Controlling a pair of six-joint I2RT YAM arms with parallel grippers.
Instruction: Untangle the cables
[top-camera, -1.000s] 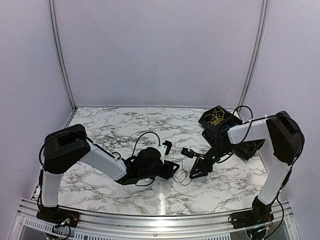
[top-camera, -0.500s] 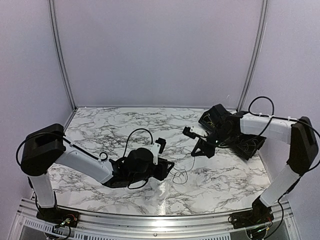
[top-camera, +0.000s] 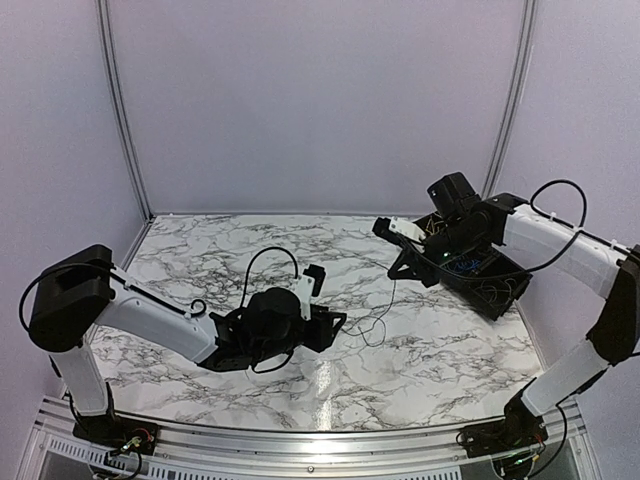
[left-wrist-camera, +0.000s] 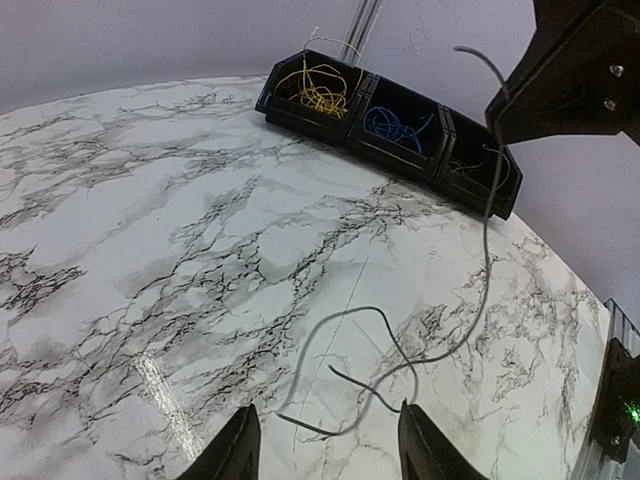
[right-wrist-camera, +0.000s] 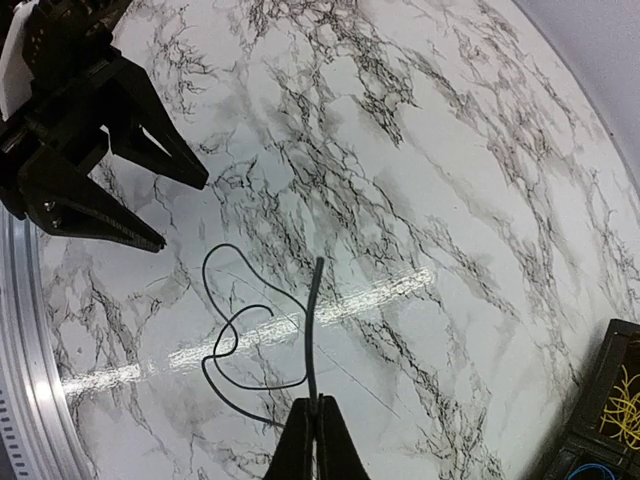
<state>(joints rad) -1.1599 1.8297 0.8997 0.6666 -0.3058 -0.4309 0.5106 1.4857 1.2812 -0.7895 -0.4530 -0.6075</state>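
Note:
The cable's loops cross below the robot's right gripper, so next the left gripper should grab the cable's lower part (left-wrist-camera: 310, 428), and the right gripper should move far away from it to draw the loops open.
A thin black cable (top-camera: 372, 325) runs from loose loops on the marble table up to my right gripper (top-camera: 400, 272), which hangs raised near the bin, shut on the cable's upper part. In the right wrist view the fingers (right-wrist-camera: 320, 402) pinch the cable (right-wrist-camera: 311, 330) just below its free end. My left gripper (left-wrist-camera: 325, 445) is low over the table and open, and the cable's loops (left-wrist-camera: 488, 240) lie just ahead of its fingertips. Nothing sits between its jaws. Yellow cables (left-wrist-camera: 315, 90) and blue cables (left-wrist-camera: 400, 120) lie in the bin.
A black three-compartment bin (top-camera: 497, 297) stands at the back right of the marble table (top-camera: 200, 260); its compartments (left-wrist-camera: 470, 165) hold wire coils. The left gripper (right-wrist-camera: 183, 212) shows at the upper left of the right wrist view. Purple walls enclose the table.
My right gripper has shut on the black cable and lifted it up and back toward the bin. My left gripper has widened and drawn slightly left.

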